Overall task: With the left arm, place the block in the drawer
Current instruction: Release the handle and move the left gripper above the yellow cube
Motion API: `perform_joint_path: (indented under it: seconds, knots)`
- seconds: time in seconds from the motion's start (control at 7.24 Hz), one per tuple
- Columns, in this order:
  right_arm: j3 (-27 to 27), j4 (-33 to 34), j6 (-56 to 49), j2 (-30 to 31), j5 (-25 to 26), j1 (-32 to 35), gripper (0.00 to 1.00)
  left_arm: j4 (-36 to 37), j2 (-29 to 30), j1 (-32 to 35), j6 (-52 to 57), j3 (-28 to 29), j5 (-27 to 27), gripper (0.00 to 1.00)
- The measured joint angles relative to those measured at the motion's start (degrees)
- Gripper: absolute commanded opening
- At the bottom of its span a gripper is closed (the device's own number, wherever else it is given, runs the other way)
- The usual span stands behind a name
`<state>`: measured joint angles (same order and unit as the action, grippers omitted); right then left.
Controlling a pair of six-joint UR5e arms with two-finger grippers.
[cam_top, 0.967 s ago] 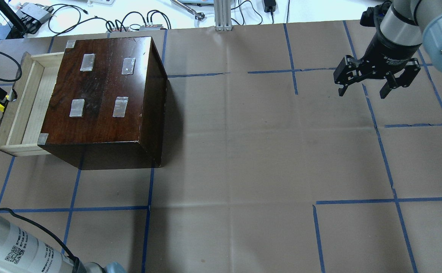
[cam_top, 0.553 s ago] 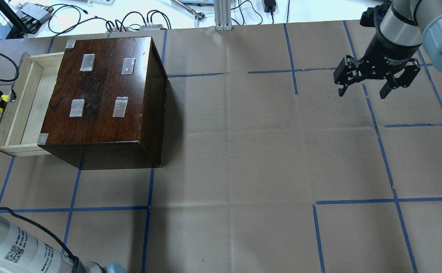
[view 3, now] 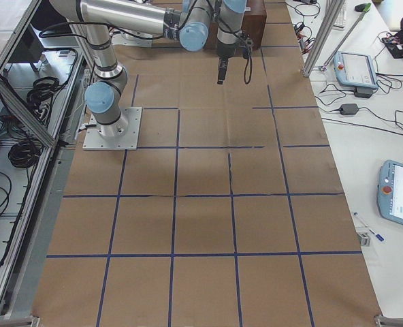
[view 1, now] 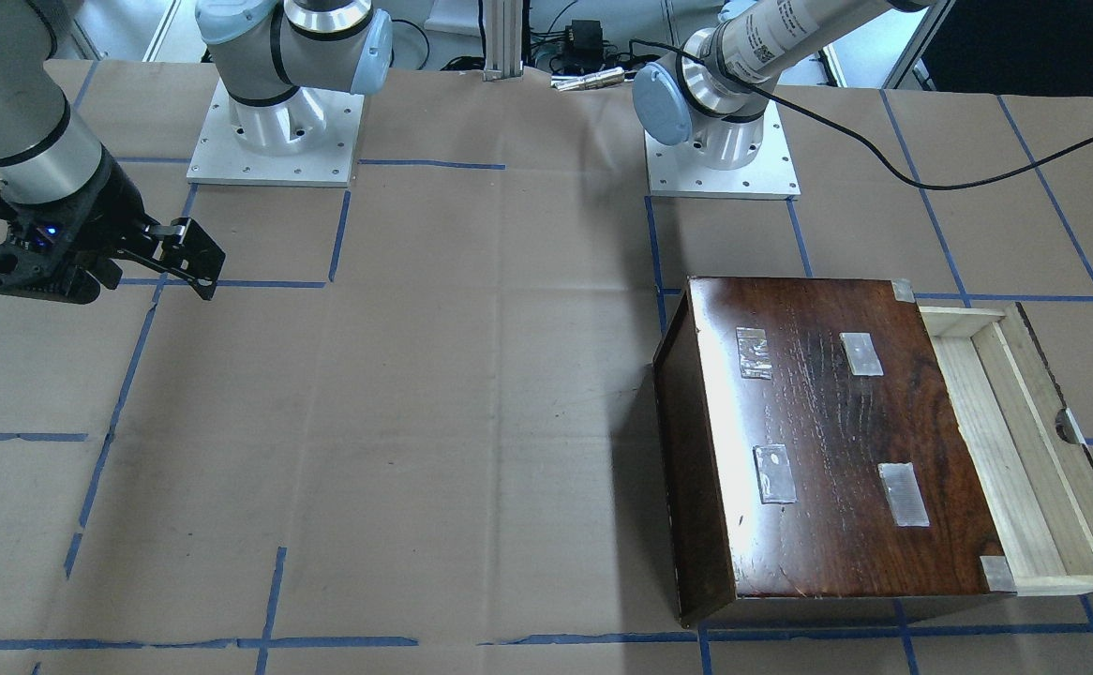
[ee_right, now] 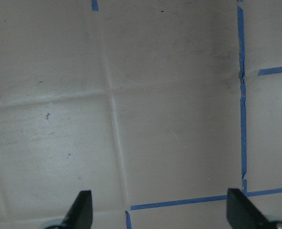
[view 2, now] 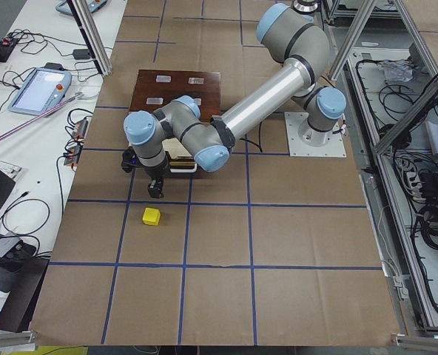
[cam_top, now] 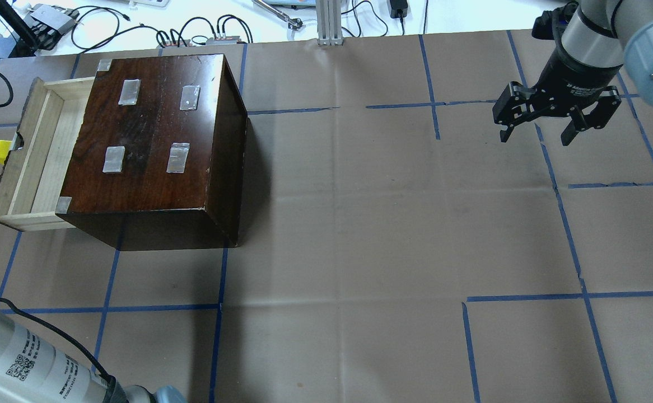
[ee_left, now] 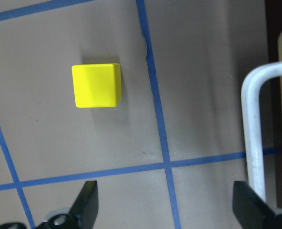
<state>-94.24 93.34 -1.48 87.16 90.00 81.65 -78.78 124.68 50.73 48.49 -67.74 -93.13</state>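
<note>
I will close my left gripper around the middle of the yellow block (ee_left: pixel 97 86), with one finger on the side of the block toward the front of the drawer.
The yellow block (ee_left: pixel 96 85) lies on the brown paper, just outside the drawer's front; it also shows in the overhead view (cam_top: pixel 0 150) and the exterior left view (view 2: pixel 152 217). The pale wood drawer (cam_top: pixel 35 151) is pulled out of the dark brown cabinet (cam_top: pixel 158 140). Its tray holds nothing that shows, and its white handle (ee_left: pixel 253 138) is at the left wrist view's right. My left gripper (ee_left: pixel 166 210) is open and empty, hovering between block and drawer front (view 2: pixel 155 191). My right gripper (cam_top: pixel 536 134) is open and empty, far across the table.
Blue tape lines grid the paper-covered table (cam_top: pixel 360 224). Cables and small devices (cam_top: pixel 209 33) lie along the far edge by an aluminium post (cam_top: pixel 329 22). A teach pendant (view 2: pixel 38 89) sits beside the table. A thick black cable (view 1: pixel 884 150) trails from the left arm.
My left gripper has drawn back to the left, almost out of the overhead view, uncovering the block. The block, the drawer and the right arm have stayed put.
</note>
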Motion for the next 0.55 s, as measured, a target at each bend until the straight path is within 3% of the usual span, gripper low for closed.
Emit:
perform_joint_path:
  seconds: [0.55]
  knots:
    - [-0.02,0.0,0.02,0.03,0.0,0.0,1.0,-0.35,9.38,-2.21,0.1,7.72,0.28,0.99]
